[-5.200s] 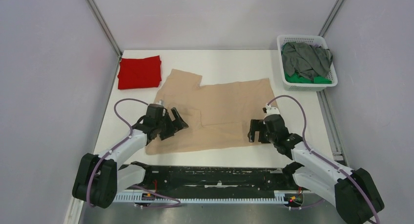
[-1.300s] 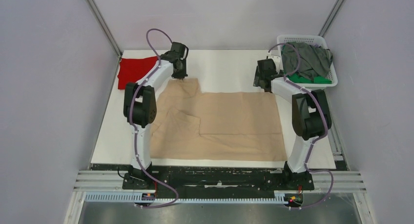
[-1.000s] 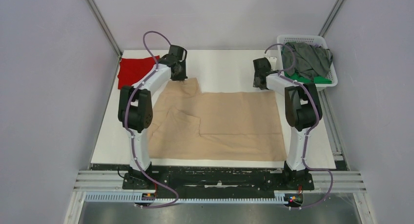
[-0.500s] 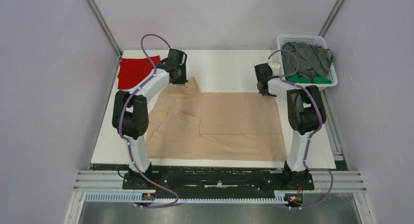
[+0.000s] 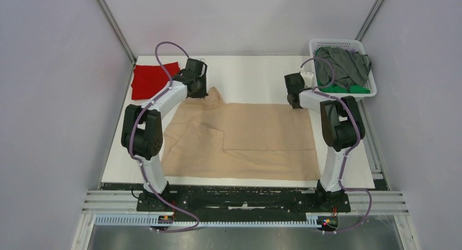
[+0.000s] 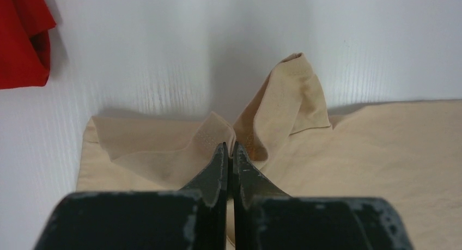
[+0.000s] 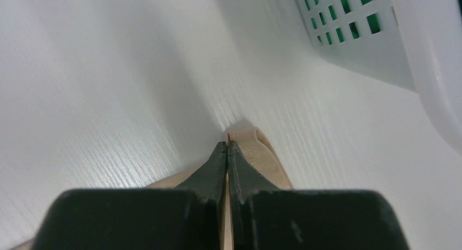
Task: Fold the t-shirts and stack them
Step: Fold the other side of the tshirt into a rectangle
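Observation:
Next, I release the beige t-shirt's far edge from my left gripper over the rumpled flap on its near half (image 5: 193, 153).
A large beige t-shirt (image 5: 245, 133) lies spread on the white table (image 5: 250, 75). My left gripper (image 5: 200, 93) is shut on the beige t-shirt's far left edge, and the cloth (image 6: 272, 108) bunches up around the left gripper (image 6: 229, 146) in the left wrist view. At the far right corner my right gripper (image 5: 295, 104) is shut on the hem, a beige strip (image 7: 261, 152) showing beside the closed right gripper (image 7: 227, 145). A folded red t-shirt (image 5: 150, 80) lies at the far left. Dark grey (image 5: 340, 65) and green (image 5: 343, 89) t-shirts fill the basket.
A white plastic basket (image 5: 315, 46) stands at the far right corner, its perforated wall (image 7: 348, 37) close to my right gripper. Grey walls enclose the table on three sides. The red t-shirt's edge (image 6: 22, 37) shows left of my left gripper.
My right gripper came down onto the shirt's far right corner and shut on it. My left gripper shut on the far left edge and lifted it slightly, bunching the cloth.

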### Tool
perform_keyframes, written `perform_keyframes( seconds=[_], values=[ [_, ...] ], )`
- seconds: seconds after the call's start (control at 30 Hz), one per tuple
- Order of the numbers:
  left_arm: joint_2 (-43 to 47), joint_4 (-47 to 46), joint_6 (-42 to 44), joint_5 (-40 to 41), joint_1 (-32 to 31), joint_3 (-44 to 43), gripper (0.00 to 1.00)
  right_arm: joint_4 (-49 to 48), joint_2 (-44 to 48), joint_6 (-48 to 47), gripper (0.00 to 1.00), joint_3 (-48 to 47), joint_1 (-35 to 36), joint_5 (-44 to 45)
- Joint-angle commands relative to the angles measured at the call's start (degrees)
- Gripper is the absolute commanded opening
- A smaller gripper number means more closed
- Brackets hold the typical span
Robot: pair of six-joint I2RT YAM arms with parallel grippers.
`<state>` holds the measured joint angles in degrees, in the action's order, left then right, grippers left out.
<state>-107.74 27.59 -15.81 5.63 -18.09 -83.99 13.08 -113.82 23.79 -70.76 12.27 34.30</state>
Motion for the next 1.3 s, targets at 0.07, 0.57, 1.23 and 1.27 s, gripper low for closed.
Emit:
perform_keyframes(
  seconds=[0.07,0.57,1.23,1.27],
  values=[
    [6.1,-2.54,-0.86,-0.76,-0.28,3.65,0.02,-2.87,4.81,-0.97,0.0,2.95,0.29,0.66],
    [19.14,-4.48,-3.11,0.75,-1.87,16.57,0.02,-4.47,19.84,-8.15,0.0,15.64,4.95,-0.48],
    [45.76,2.02,-15.14,11.52,-8.56,36.05,0.02,8.0,40.25,-9.17,0.0,27.19,13.71,5.69],
    [46.74,2.5,-15.69,11.83,-8.95,37.17,0.02,9.18,40.73,-8.88,0.0,27.46,14.36,5.89]
  ],
)
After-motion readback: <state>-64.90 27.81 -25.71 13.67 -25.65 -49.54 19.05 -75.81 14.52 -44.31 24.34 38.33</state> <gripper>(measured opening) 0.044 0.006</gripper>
